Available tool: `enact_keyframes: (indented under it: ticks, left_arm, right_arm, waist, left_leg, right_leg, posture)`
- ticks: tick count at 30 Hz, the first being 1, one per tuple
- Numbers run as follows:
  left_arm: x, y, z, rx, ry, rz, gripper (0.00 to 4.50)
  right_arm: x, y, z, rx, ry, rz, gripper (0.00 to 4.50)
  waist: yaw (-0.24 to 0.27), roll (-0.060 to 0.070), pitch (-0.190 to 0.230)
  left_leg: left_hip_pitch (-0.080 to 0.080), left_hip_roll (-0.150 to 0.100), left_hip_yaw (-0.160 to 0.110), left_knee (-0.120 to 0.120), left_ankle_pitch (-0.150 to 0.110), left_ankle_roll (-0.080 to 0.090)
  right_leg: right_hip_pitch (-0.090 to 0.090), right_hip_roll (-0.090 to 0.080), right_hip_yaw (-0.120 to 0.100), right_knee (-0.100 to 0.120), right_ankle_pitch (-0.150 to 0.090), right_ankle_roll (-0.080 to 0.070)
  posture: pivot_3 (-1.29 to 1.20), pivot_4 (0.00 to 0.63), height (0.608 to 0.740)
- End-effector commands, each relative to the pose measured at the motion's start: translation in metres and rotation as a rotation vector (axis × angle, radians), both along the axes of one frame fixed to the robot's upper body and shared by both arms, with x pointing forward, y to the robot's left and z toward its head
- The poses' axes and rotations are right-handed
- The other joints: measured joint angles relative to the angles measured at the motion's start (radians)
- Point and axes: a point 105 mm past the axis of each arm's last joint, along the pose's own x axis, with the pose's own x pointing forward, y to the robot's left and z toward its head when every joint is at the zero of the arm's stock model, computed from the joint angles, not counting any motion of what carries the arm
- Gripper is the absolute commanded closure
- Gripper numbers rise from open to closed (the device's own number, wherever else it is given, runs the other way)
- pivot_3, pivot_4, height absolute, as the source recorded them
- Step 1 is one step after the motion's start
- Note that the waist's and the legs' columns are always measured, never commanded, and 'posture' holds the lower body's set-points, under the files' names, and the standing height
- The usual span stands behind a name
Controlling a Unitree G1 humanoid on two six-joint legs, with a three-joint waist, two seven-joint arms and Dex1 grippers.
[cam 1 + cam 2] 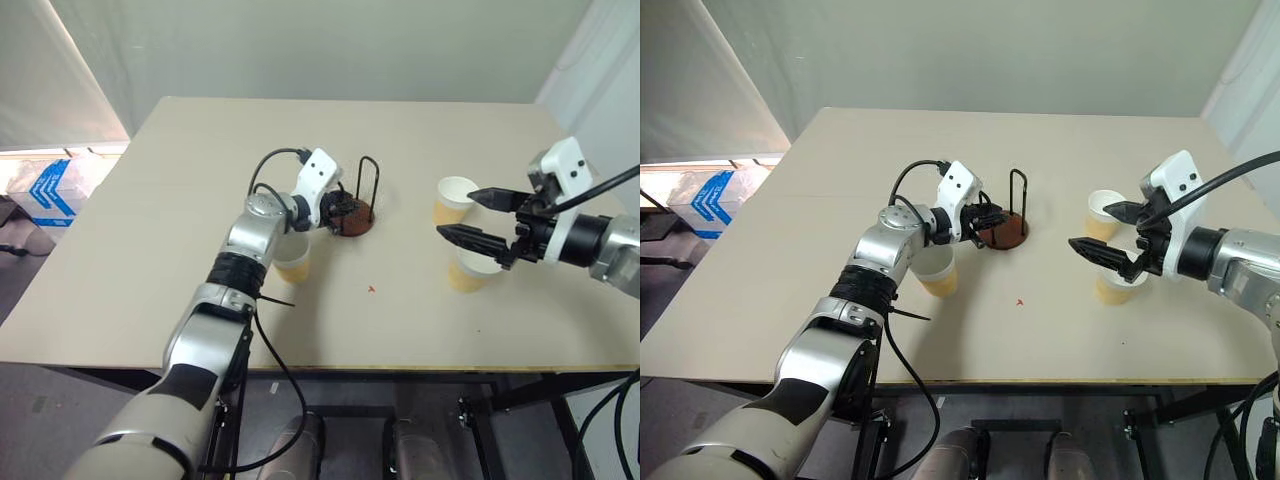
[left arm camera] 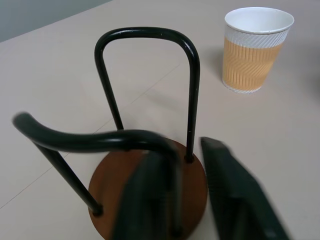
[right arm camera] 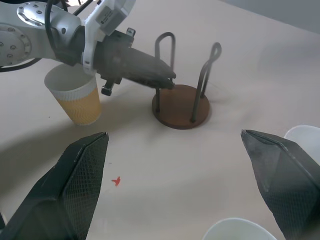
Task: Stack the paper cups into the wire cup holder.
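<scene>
Next, my right gripper should go to the near side of the farther-back paper cup's rim (image 1: 460,207) (image 3: 286,136), beyond the nearer cup, and close there.
The wire cup holder (image 1: 364,214) stands mid-table, a brown disc with two black loops. My left gripper (image 1: 340,212) has its fingers closed around the near loop (image 2: 100,140), well above the base (image 2: 115,180). One paper cup (image 1: 292,264) stands upright under my left forearm, just left of the holder. Two more paper cups stand to the right: one (image 1: 455,198) farther back, one (image 1: 466,274) nearer. My right gripper (image 1: 455,214) hovers open above and between these two, pointing toward the holder, with nothing between its fingers (image 3: 82,185).
The cups and holder rest on a beige table (image 1: 300,140). A small red mark (image 1: 371,289) lies in front of the holder. A blue and white box (image 1: 45,190) sits on the floor off the table's left edge.
</scene>
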Motion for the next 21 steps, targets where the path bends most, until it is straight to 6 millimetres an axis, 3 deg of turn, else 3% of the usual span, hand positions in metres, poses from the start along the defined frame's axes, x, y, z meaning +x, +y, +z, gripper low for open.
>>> enact_keyframes:
  ticks: [1, 6, 11, 17, 21]
  left_arm:
    - [-0.001, -0.009, 0.025, -0.036, -0.073, -0.035, 4.47]
    - [-0.014, -0.02, 0.028, -0.045, -0.074, -0.132, 4.47]
    - [-0.043, -0.025, 0.033, 0.017, -0.095, -0.3, 4.47]
    - [-0.092, -0.015, 0.029, 0.103, -0.037, -0.522, 4.47]
    - [-0.109, -0.013, 0.026, 0.102, 0.014, -0.583, 4.47]
  right_arm:
    - [-0.006, -0.002, 0.013, -0.012, -0.064, -0.01, 0.0]
    - [-0.008, -0.004, 0.014, -0.019, -0.067, -0.016, 0.0]
    - [-0.014, -0.013, 0.022, -0.057, -0.081, -0.03, 0.0]
    - [-0.042, -0.027, 0.04, -0.146, -0.037, 0.018, 0.0]
    - [-0.057, -0.03, 0.049, -0.188, 0.004, 0.06, 0.0]
  waist:
    - [0.0, 0.0, 0.0]
    - [0.001, 0.0, 0.0]
    - [0.001, 0.0, 0.0]
    - [0.003, 0.0, 0.0]
    - [0.005, 0.0, 0.0]
  left_leg:
    - [0.0, 0.0, 0.0, 0.0, 0.0, 0.0]
    - [0.0, 0.0, 0.0, 0.0, 0.0, 0.0]
    - [-0.001, 0.0, 0.001, 0.0, -0.001, 0.001]
    - [-0.001, 0.0, 0.001, 0.0, -0.003, 0.0]
    - [-0.001, 0.0, 0.0, 0.0, -0.004, -0.001]
  right_leg:
    - [0.0, 0.0, 0.0, 0.0, 0.0, 0.0]
    - [0.0, 0.0, 0.0, 0.0, 0.0, 0.0]
    - [0.0, 0.0, 0.0, 0.0, -0.001, 0.002]
    - [0.0, 0.0, 0.0, 0.0, -0.004, 0.001]
    - [0.0, 0.0, 0.001, 0.0, -0.011, -0.007]
  posture:
    - [0.0, 0.15, 0.74]
    - [0.0, 0.15, 0.74]
    - [0.0, 0.15, 0.74]
    - [0.0, 0.15, 0.74]
    - [0.0, 0.15, 0.74]
